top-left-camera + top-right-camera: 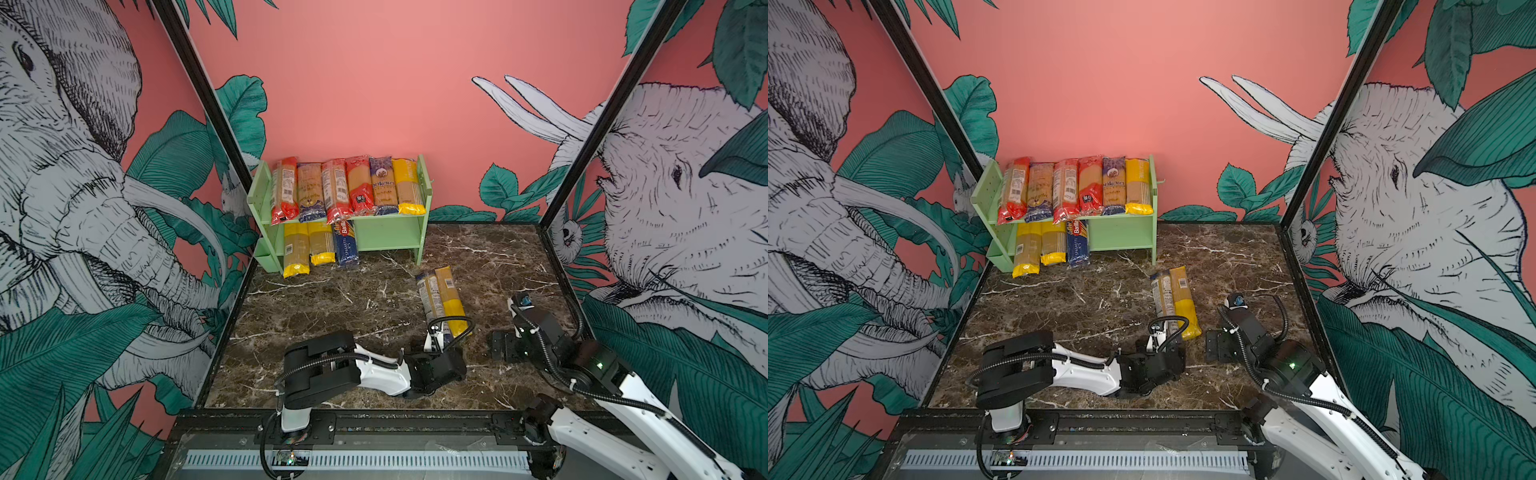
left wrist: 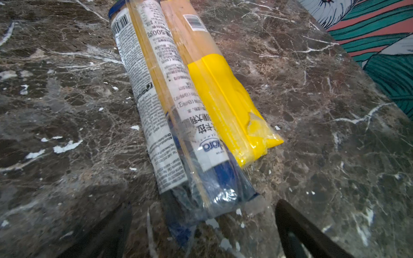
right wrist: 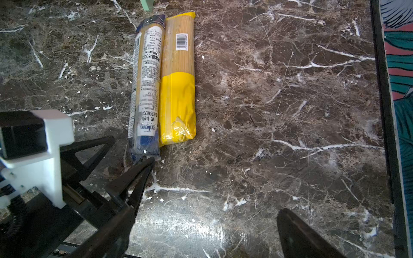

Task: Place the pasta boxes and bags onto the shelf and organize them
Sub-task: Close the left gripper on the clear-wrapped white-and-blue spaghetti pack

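Note:
My left gripper needs to slide its fingers farther up and close around the blue-ended bag's fuller part [image 2: 195, 169], because they reach only the flat near tip of the blue-ended bag.
Two pasta bags lie side by side on the marble table [image 1: 332, 316]: a blue-ended bag [image 1: 430, 299] [image 2: 156, 100] [image 3: 146, 89] and a yellow-ended bag [image 1: 452, 301] [image 2: 223, 96] [image 3: 178, 96]. My left gripper [image 1: 439, 337] [image 2: 203, 214] [image 3: 131, 148] is open, its fingers on either side of the blue-ended bag's near tip without closing on it. My right gripper [image 1: 500, 345] [image 3: 201, 223] stands open over bare table to the right of both bags. The mint-green shelf [image 1: 382, 235] [image 1: 1121, 232] at the back holds several packs [image 1: 345, 187] on top and three below, including the dark-blue Barilla pack [image 1: 345, 245].
The right half of the shelf's lower tier is bare. A black frame edge [image 3: 384, 111] bounds the table just right of my right gripper. Patterned walls close in on both sides and at the back.

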Robot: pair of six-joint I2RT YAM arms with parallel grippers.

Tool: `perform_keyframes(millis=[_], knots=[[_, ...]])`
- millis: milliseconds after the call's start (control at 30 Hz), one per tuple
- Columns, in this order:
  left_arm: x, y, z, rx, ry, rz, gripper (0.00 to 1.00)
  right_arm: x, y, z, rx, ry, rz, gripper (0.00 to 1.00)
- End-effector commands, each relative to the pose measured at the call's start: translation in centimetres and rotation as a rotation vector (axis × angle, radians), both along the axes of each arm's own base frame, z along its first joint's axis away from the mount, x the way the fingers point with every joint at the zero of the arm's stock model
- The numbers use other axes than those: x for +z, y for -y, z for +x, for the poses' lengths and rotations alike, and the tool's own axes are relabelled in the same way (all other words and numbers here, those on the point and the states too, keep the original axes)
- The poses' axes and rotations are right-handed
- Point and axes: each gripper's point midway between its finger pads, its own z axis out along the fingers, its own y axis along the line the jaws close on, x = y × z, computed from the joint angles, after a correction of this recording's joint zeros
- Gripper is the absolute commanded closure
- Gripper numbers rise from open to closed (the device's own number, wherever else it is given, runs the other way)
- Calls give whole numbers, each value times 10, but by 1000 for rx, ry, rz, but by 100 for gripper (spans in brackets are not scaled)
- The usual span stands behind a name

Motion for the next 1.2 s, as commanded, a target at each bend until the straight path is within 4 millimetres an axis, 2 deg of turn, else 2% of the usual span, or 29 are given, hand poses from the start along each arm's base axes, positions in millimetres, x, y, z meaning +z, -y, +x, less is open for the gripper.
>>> perform_keyframes(millis=[0,267,733,900,1000,1167], knots=[[8,2,8,31,8,-27,1,1,-2,2,3,14,8,1],[1,-2,11,52,-13,-13,1,0,-2,2,6,13,6,1],[-11,12,19,36,-62,-14,1,-1,-4,2,13,9,5,1],[-26,-1,25,85,-124,33,4,-1,-5,4,15,9,1,1],[-32,-14,25,109,-139,28,13,-2,-6,5,17,9,-3,1],[-28,-44,25,156,-125,64,29,-1,-6,7,19,11,-13,1]])
